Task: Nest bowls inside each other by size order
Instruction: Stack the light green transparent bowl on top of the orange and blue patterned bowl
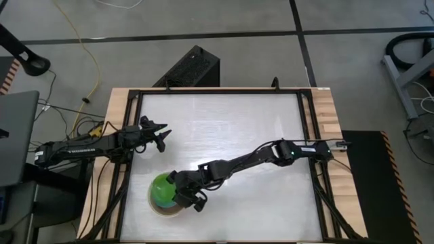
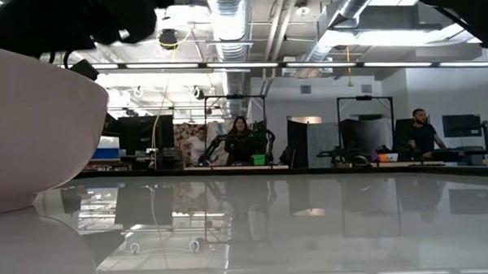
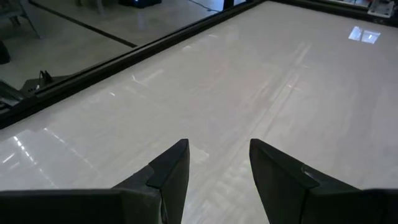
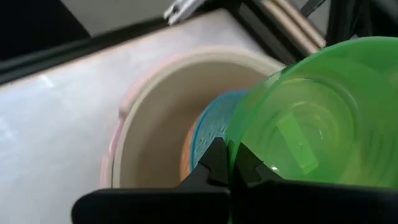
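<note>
I need to use my right gripper to let go of the bright green bowl inside the light blue bowl [image 1: 166, 190] [image 4: 258, 143] at the middle of the stack.
A stack of bowls stands near the table's near edge, left of middle: the cream-white bowl [image 4: 115, 146] outermost, and the orange and blue patterned bowl [image 4: 158, 118] in it. The cream-white bowl's side also shows in the low view [image 2: 32, 128]. My right gripper [image 1: 184, 194] is shut on the bright green bowl [image 4: 311, 118], which sits over the stack [image 1: 161, 190]. My left gripper [image 1: 160, 135] is open and empty over the table's left part, and shows in its wrist view [image 3: 217, 165]. My right gripper holds the green bowl by its rim [image 4: 235, 142], one finger inside the bowl and one outside. It comes from the table's right, slanting down. The bowl is tilted over the orange and blue patterned bowl; I cannot tell whether its underside touches the orange and blue patterned bowl.
The white tabletop [image 1: 224, 129] is bordered by a black frame [image 1: 306, 129] and wooden edges. Free room lies across the middle and far part of the table. In the low view, people [image 2: 240, 137] sit in the room beyond the table.
</note>
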Action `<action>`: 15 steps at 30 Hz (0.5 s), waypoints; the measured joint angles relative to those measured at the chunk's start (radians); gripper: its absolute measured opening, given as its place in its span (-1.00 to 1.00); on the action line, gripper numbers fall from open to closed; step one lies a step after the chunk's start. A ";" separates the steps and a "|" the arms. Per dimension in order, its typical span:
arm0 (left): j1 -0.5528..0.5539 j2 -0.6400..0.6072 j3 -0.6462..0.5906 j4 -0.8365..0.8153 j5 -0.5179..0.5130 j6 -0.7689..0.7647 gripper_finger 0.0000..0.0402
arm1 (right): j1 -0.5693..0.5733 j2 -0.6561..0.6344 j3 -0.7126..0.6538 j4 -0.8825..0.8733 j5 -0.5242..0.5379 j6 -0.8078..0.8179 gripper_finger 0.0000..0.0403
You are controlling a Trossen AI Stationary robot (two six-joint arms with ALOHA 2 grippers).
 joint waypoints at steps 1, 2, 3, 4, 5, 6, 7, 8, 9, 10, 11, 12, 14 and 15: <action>0.000 0.000 0.000 0.000 0.000 0.000 -0.22 | 0.000 0.000 0.000 -0.013 0.001 0.000 -0.99; 0.000 0.000 0.000 0.000 0.000 -0.004 -0.22 | 0.000 0.001 0.000 -0.022 0.004 0.000 -0.99; 0.000 0.000 0.000 0.000 0.000 -0.006 -0.22 | 0.000 0.001 0.000 -0.031 0.008 0.001 -0.99; 0.000 0.000 0.000 0.000 0.000 -0.008 -0.22 | -0.001 0.000 0.000 -0.041 0.008 0.001 -0.99; 0.000 0.000 0.000 0.000 0.000 -0.008 -0.22 | 0.000 0.000 0.000 -0.049 0.008 0.001 -0.99; 0.000 0.000 0.000 0.000 0.000 -0.008 -0.22 | 0.000 0.000 0.000 -0.057 0.009 0.000 -0.99; 0.000 0.000 0.000 0.000 0.000 -0.008 -0.22 | 0.000 0.000 0.000 -0.063 0.009 0.000 -0.99; 0.000 0.000 0.000 0.000 0.000 -0.008 -0.22 | 0.000 0.000 0.000 -0.069 0.009 0.000 -0.99; 0.000 0.000 0.000 0.000 0.000 -0.008 -0.22 | 0.000 0.000 0.000 -0.072 0.009 -0.001 -0.99; 0.000 0.000 0.000 0.000 0.000 -0.008 -0.22 | 0.000 0.000 0.000 -0.077 0.009 -0.002 -0.99; 0.000 0.000 0.000 0.000 0.000 -0.009 -0.22 | 0.000 0.000 0.000 -0.085 0.009 -0.006 -0.99; 0.000 0.000 0.000 0.000 0.000 -0.009 -0.22 | 0.000 0.000 0.000 -0.091 0.010 -0.007 -0.99; 0.000 0.000 0.000 0.000 -0.001 -0.009 -0.22 | 0.000 0.000 0.000 -0.102 0.010 -0.008 -0.99; 0.000 0.000 0.000 0.000 -0.001 -0.009 -0.22 | 0.000 0.000 0.000 -0.106 0.010 -0.008 -0.99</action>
